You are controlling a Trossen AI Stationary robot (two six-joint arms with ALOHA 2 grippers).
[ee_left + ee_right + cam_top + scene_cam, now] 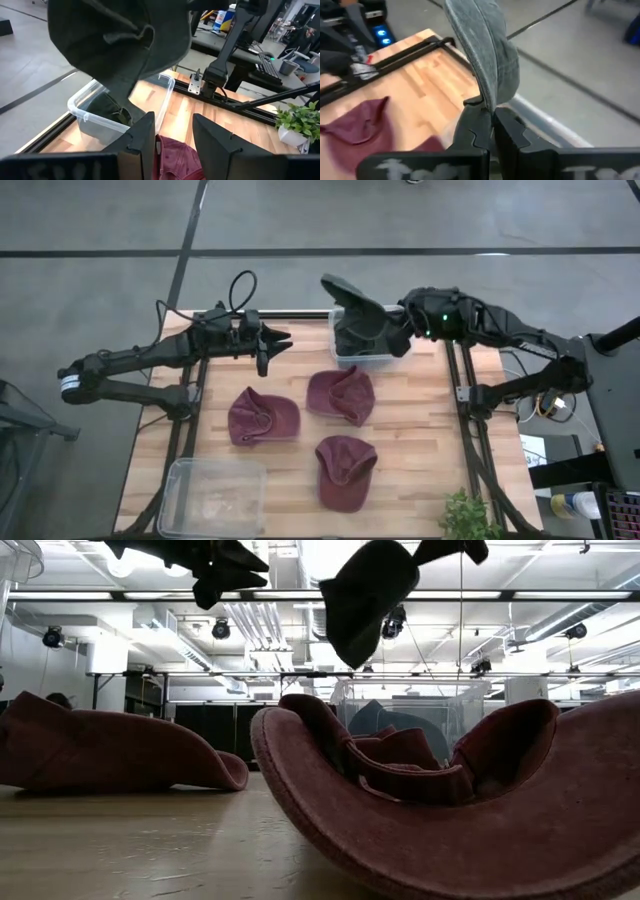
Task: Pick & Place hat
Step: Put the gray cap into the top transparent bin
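Next, I let go of the green hat, which hangs above a clear bin, with my right gripper on top of the darker hat in the far clear bin (367, 334).
A dark green hat (358, 308) hangs in my right gripper (404, 332) above a clear bin (345, 358) at the table's far edge. The hat also shows in the low view (365, 595), the left wrist view (117, 45) and the right wrist view (487, 47). A darker hat lies in the bin (107, 107). Three maroon hats (262, 417) (342, 394) (345, 470) lie on the wooden table. My left gripper (282, 340) is open and empty, held above the table's far left, left of the bin. My right gripper pinches the green hat's edge (489, 102) between its two shut fingers, which come level from the table's right side. The hat is lifted clear above the bin; in the right wrist view it stands up thin and edge-on beyond the fingertips.
A second clear bin (212, 498) stands at the table's near left corner. A potted plant (468, 518) stands at the near right. Black rails (470, 410) run along the table's sides. Bare wood shows between the maroon hats.
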